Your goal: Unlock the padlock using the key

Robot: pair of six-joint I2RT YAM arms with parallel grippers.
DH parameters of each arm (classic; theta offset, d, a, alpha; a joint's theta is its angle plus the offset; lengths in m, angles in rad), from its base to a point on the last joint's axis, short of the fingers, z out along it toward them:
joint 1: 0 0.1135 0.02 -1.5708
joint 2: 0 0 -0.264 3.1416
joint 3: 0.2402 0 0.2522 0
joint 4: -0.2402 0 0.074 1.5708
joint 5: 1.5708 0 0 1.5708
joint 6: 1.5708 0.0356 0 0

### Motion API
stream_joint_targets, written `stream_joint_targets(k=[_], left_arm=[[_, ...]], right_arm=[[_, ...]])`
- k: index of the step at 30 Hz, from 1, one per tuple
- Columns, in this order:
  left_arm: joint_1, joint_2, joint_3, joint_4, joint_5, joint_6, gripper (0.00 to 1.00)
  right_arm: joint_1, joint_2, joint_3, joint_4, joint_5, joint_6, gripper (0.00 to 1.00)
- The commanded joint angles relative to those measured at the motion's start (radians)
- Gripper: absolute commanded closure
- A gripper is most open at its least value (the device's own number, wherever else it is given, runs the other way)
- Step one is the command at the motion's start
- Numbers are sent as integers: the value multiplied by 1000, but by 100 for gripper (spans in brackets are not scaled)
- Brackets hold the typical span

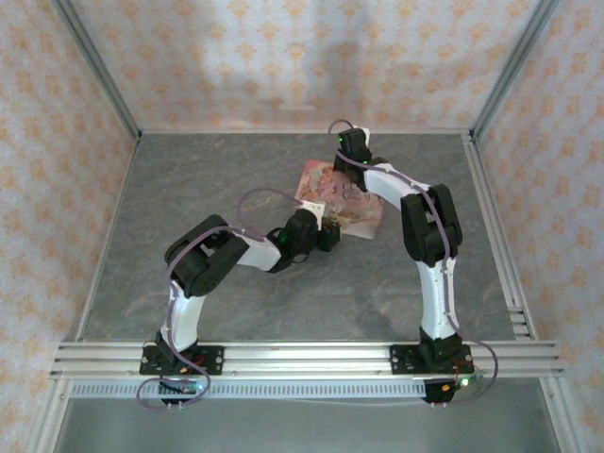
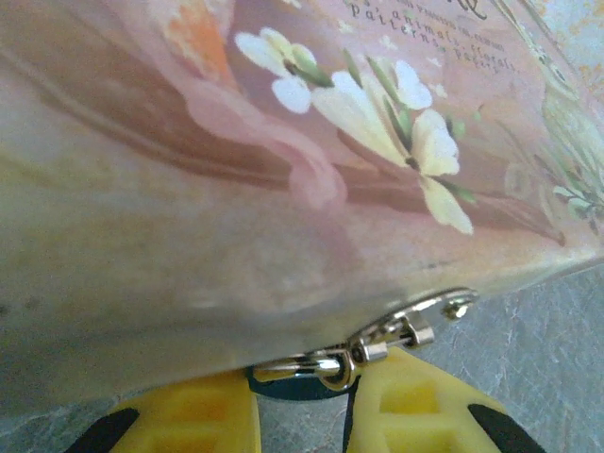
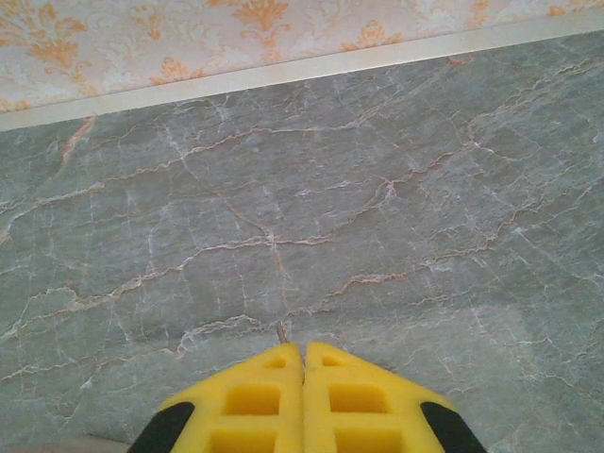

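The padlock lies broadside across my left gripper's fingers, against the box, so next my left gripper opens, turns and pinches the padlock by its flat sides (image 2: 304,388).
The padlock (image 2: 283,389) shows as a small dark bluish body hanging from a silver shackle and clasp (image 2: 408,327) on the lower edge of the pink flower-printed box (image 2: 283,160). My left gripper (image 2: 304,379) has its yellow fingers (image 2: 203,415) against both sides of the padlock, shut on it. In the top view this gripper (image 1: 327,234) sits at the near edge of the box (image 1: 342,196). My right gripper (image 3: 302,345) is shut, and the thin metal tip of the key (image 3: 281,331) pokes out between its tips. It hovers behind the box (image 1: 350,142), over the floor.
The grey marbled table (image 1: 236,189) lies open on the left and in front of the box. Patterned walls with metal frame rails (image 1: 491,75) enclose the back and sides. The back wall's edge (image 3: 283,71) lies ahead of the right gripper.
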Motion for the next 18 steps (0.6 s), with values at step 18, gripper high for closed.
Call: stream_joint_targets(k=[18], left_arm=[[42,-74,103,-155,121,-34,88]], right_arm=[[18,26,-64,-161,-20,26,100]])
